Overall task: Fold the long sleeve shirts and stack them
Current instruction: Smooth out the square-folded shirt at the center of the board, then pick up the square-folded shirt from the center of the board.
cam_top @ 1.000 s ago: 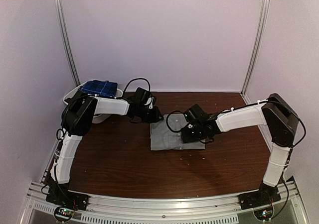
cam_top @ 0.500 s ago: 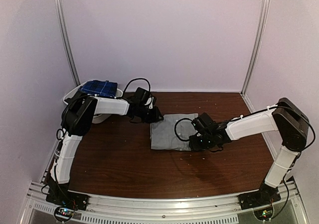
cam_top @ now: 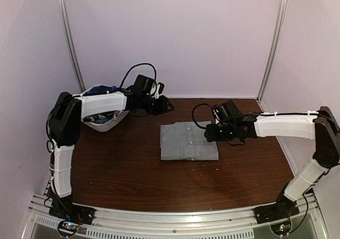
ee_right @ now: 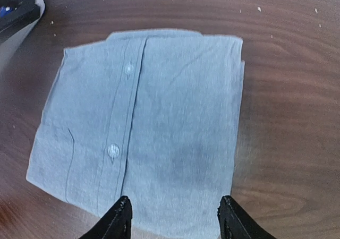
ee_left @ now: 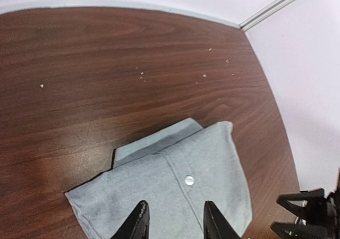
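My left gripper goes to the folded grey shirt next and closes on the middle of its side edge (cam_top: 161,142) nearest the basket.
A grey long sleeve shirt (cam_top: 188,142) lies folded into a flat rectangle in the middle of the table, button placket up (ee_left: 178,183) (ee_right: 143,117). My left gripper (cam_top: 168,106) hangs open above the table beyond the shirt's far left corner; nothing is between its fingers (ee_left: 139,224). My right gripper (cam_top: 209,133) hovers open over the shirt's right edge, its fingertips (ee_right: 120,218) spread wide and empty. A blue plaid shirt (cam_top: 101,90) lies in the basket, mostly hidden behind my left arm.
The white oval basket (cam_top: 104,124) stands at the table's back left corner under my left arm. Small crumbs (ee_left: 142,77) dot the dark wood. Metal frame posts (cam_top: 272,42) and white walls enclose the table.
My right gripper has lifted off the grey shirt and drawn back to its right edge. My left arm has risen and moved back from the shirt's far left corner. The shirt lies uncovered except at its far right corner.
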